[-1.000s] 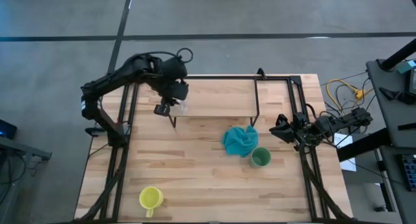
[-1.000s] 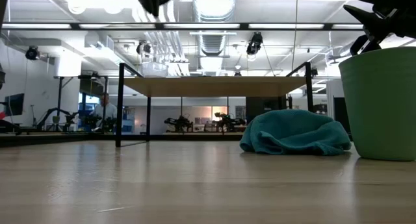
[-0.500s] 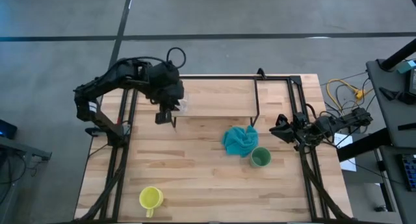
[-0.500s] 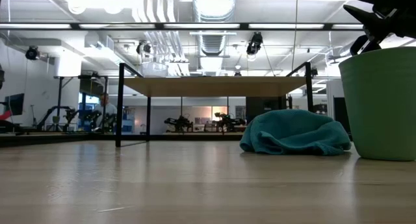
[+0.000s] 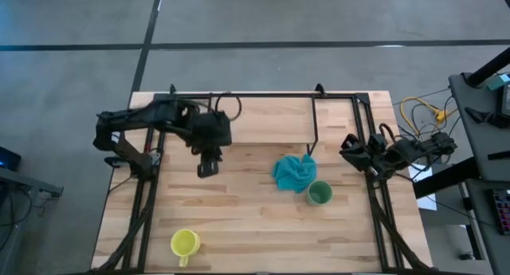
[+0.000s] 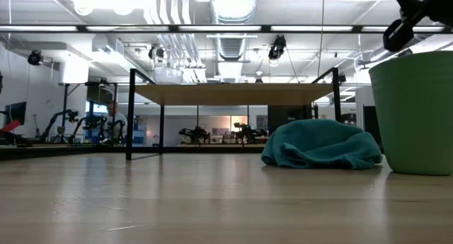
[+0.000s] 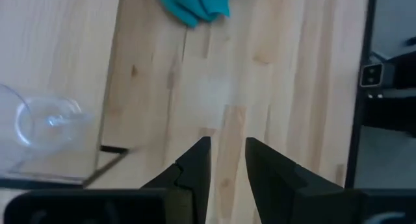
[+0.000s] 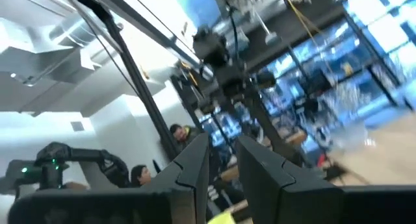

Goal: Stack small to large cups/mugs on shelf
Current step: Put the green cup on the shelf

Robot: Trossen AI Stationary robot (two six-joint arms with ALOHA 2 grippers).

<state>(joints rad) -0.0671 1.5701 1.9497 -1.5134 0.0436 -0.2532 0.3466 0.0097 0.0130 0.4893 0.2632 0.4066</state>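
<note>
The robot's right gripper should next move to the green cup's rim (image 5: 328, 186) and close there, on the side nearest the robot's right arm.
A small clear glass cup (image 7: 45, 120) stands by its base on the left end of the low wooden shelf (image 5: 263, 119); in the high view my left arm hides it. My left gripper (image 5: 207, 168) hangs open over the bare table just in front of that shelf end, pointing steeply down, with nothing between its fingers (image 7: 227, 160). The yellow mug (image 5: 185, 243) stands near the table's front left corner. The green cup (image 5: 319, 193) stands right of centre. My right gripper (image 5: 351, 151) waits open at the table's right edge, pointing upward.
A crumpled teal cloth (image 5: 293, 171) lies between the shelf's right legs and the green cup. The shelf's thin black legs (image 6: 130, 117) stand on the table. Cables and equipment (image 5: 422, 111) sit beyond the right edge. Bare wood spreads across the table's middle and front.
My left gripper has swung from above the shelf's left end, by the glass cup, toward the table's near edge and rolled about its own axis. It now hangs over bare table. The glass cup stays on the shelf. My right gripper has tipped a little upward.
</note>
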